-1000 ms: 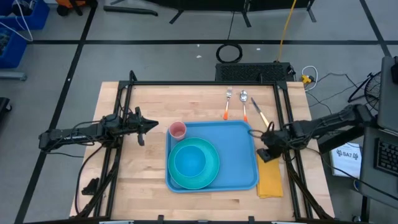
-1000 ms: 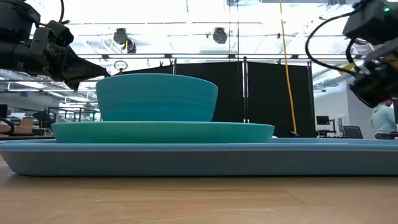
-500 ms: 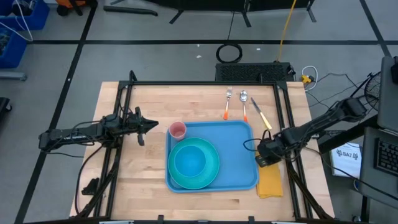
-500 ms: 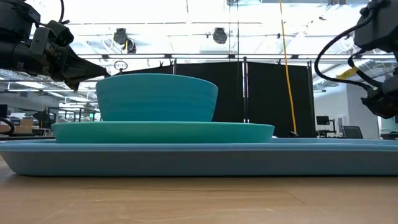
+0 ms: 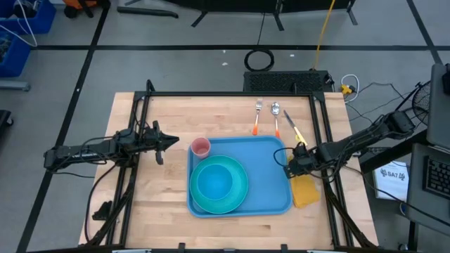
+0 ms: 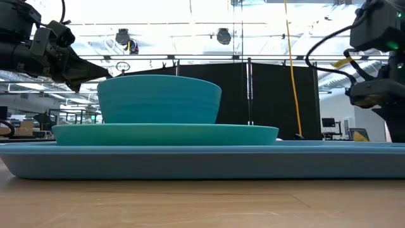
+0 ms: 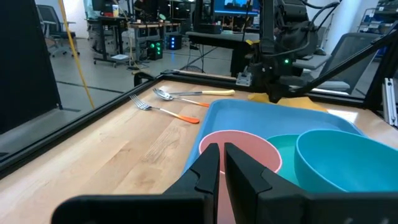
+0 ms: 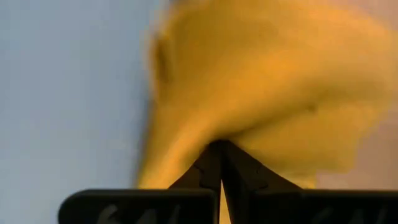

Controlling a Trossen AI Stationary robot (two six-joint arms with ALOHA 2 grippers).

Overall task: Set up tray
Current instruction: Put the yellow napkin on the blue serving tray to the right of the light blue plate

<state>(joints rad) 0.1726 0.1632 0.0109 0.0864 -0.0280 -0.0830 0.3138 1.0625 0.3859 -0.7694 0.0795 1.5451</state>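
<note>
The fingers of my right gripper pinch only a crease near the napkin's edge on the tray side, so I need to back off, open and grab the napkin nearer its middle point(image 5: 305, 188).
The blue tray point(image 5: 271, 169) lies mid-table. It carries a turquoise plate point(image 5: 239, 200) with a turquoise bowl point(image 5: 214, 181) on it. A pink cup point(image 5: 201, 147) stands at the tray's far left corner. The yellow napkin point(image 5: 305, 191) sits just right of the tray. My right gripper point(image 5: 294, 162) is above the tray's right rim, shut on the napkin. My left gripper point(image 5: 172, 143) hovers shut, left of the cup. A fork point(image 5: 257, 116), spoon point(image 5: 275, 118) and knife point(image 5: 294, 128) lie beyond the tray's far rim. My right gripper pinches the napkin's far end point(image 8: 219, 127) between its two shut fingers, coming from above and slanting from the table's right. The cloth bunches at the fingertips; one layer or several, I cannot tell. The far end is raised and the near end point(image 5: 308, 202) rests on the table.
A black frame rail point(image 5: 325, 140) runs along the table's right side, close behind my right arm, and another rail point(image 5: 133, 147) runs on the left. Bare wood point(image 5: 225, 228) shows near the front edge and to the left of the tray.
My right gripper dropped onto the napkin's far end. It then rose and shifted toward the far edge and the tray, with the cloth in its fingers. The napkin's far end has lifted and its near end has slid toward the far edge, so it looks shorter.
</note>
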